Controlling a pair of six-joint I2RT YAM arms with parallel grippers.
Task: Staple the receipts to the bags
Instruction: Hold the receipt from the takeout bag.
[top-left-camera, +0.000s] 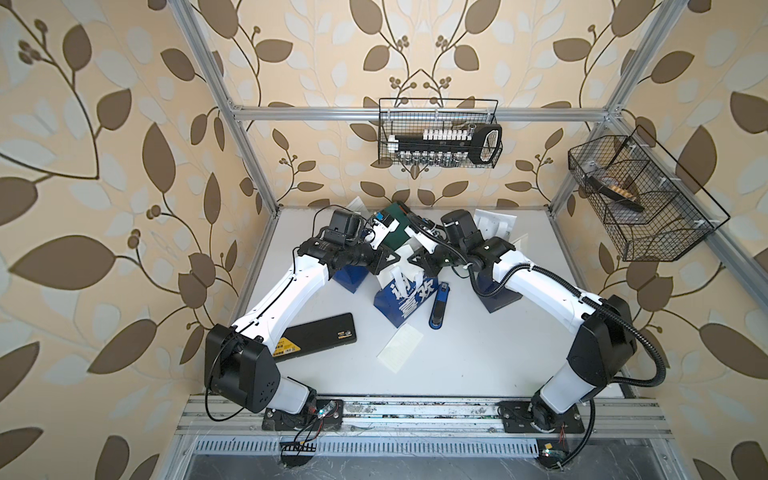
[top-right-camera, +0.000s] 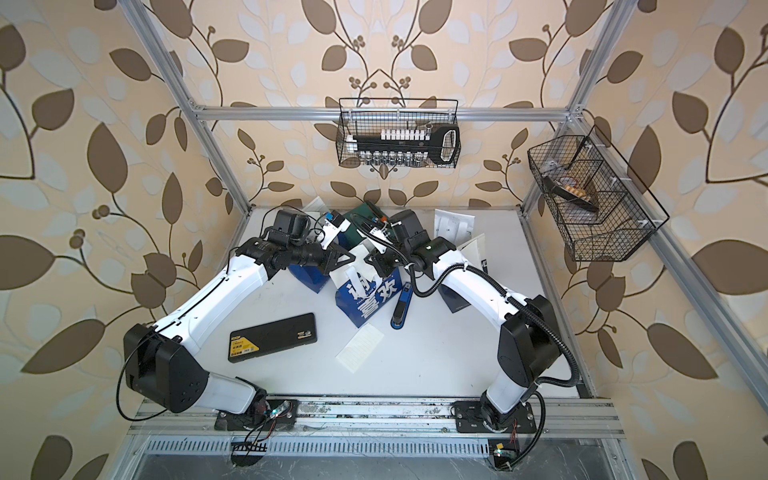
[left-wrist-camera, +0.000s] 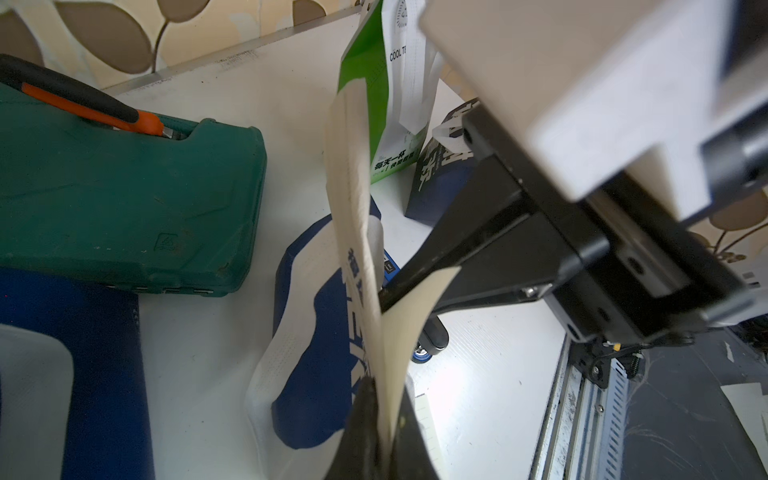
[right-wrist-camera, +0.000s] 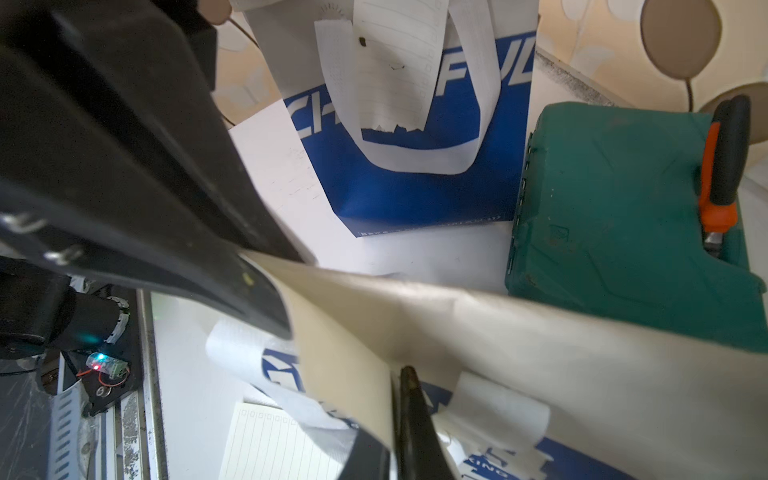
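I can see the bag's front rim flaring away from the back rim, so next I straighten the front rim with my right gripper while my left gripper opens and pinches both rims together (left-wrist-camera: 379, 352).
A navy-and-white bag (top-left-camera: 397, 301) (top-right-camera: 365, 301) stands mid-table. My left gripper (top-left-camera: 395, 259) (left-wrist-camera: 384, 419) is shut on its top rim, whose cream inner face shows between the fingers. My right gripper (top-left-camera: 415, 261) (right-wrist-camera: 401, 399) is shut on the same rim, right beside the left one. One receipt (top-left-camera: 400, 347) (right-wrist-camera: 270, 444) lies flat in front of the bag. Another sheet (right-wrist-camera: 390, 79) hangs on a second navy bag (right-wrist-camera: 415, 183) at the back left. A green-and-white bag (left-wrist-camera: 372, 104) stands at the back right, and a further navy bag (top-left-camera: 498, 301) sits under my right arm.
A blue stapler (top-left-camera: 439, 305) lies just right of the held bag. A dark green case (top-left-camera: 395, 232) (left-wrist-camera: 124, 199) with an orange-handled tool sits behind the grippers. A flat black box (top-left-camera: 316, 338) with a yellow label lies front left. Wire baskets (top-left-camera: 440, 133) hang on the walls.
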